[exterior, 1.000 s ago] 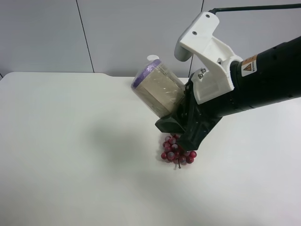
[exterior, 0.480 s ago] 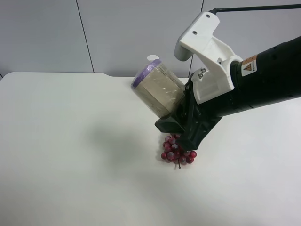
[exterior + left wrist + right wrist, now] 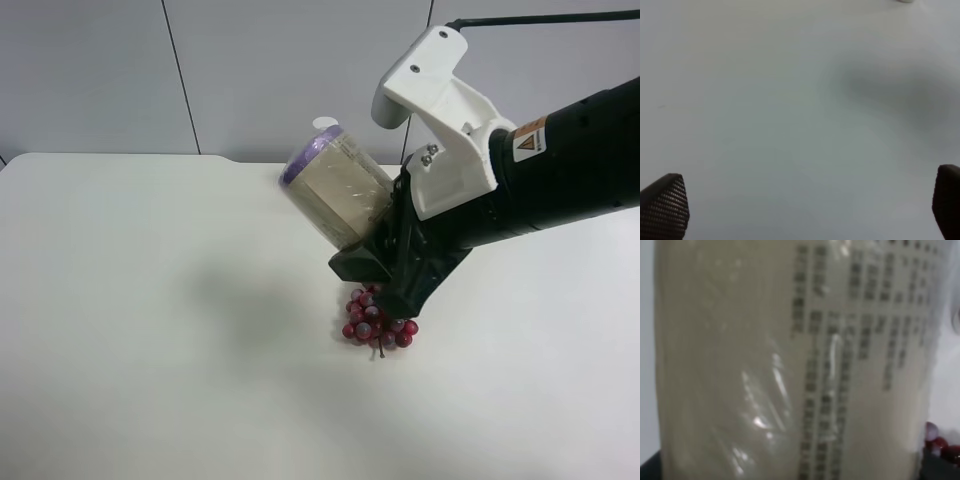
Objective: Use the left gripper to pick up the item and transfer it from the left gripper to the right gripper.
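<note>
My right gripper is to set the jar down on the white table (image 3: 507,304) next to the red grapes, toward the base of the arm.
A clear plastic jar (image 3: 333,190) with a purple lid and a beige label is held tilted above the white table (image 3: 150,300), lid end up and away from the arm. The right gripper (image 3: 380,262), on the arm at the exterior high view's right, is shut on the jar's base. The jar (image 3: 790,360) fills the right wrist view, label text showing. The left gripper (image 3: 800,210) is open and empty, its two fingertips (image 3: 665,205) wide apart over bare table. The left arm is out of the exterior high view.
A bunch of red grapes (image 3: 378,320) lies on the table right under the right gripper; it also shows at the edge of the right wrist view (image 3: 937,442). A small white round object (image 3: 323,123) sits behind the jar near the table's far edge.
</note>
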Robot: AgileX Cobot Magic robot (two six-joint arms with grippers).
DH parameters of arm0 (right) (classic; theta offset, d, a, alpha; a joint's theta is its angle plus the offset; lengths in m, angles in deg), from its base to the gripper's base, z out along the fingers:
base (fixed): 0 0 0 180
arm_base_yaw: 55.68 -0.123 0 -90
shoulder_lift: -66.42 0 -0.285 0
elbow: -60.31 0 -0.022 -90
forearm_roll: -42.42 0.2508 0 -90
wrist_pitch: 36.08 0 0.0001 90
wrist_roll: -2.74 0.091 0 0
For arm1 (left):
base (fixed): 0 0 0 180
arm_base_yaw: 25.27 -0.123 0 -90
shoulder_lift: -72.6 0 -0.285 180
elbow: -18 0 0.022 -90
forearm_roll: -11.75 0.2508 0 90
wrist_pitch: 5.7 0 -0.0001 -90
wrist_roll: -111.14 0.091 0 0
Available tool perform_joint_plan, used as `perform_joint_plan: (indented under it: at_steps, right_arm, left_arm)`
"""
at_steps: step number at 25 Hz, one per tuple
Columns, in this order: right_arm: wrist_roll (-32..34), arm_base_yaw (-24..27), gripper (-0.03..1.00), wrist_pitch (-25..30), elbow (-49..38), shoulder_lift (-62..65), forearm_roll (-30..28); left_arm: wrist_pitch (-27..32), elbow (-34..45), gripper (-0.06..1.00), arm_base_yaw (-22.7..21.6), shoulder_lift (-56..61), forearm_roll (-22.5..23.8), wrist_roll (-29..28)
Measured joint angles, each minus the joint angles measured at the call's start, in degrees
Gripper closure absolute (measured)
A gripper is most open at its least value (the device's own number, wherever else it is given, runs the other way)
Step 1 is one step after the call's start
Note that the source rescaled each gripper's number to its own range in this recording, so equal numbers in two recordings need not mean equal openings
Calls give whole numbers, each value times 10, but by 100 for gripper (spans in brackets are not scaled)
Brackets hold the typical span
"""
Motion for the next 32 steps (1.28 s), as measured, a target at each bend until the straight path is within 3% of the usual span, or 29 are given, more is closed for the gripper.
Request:
perform_joint_plan:
  at_steps: [4, 8, 10, 13, 19, 24, 28, 32]
  right_arm:
    - [60, 0, 97, 14, 4, 0, -21]
    - [173, 4, 97, 76, 41, 0, -87]
    - [234, 21, 97, 114, 64, 0, -120]
    - [270, 68, 97, 162, 82, 0, -141]
    - [237, 215, 97, 240, 85, 0, -116]
    - [150, 332, 97, 256, 59, -1, -29]
    - [110, 372, 97, 239, 8, -26, 1]
    - [127, 381, 97, 205, -12, -78, -31]
  left_arm:
    - [0, 0, -5, 0, 0, 0, 0]
    - [0, 0, -5, 0, 0, 0, -1]
    - [0, 0, -5, 0, 0, 0, -1]
    - [0, 0, -5, 0, 0, 0, -1]
    - [0, 0, -5, 0, 0, 0, -2]
    - [0, 0, -5, 0, 0, 0, -2]
    - [0, 0, -5, 0, 0, 0, -2]
    - [0, 0, -5, 0, 0, 0, -2]
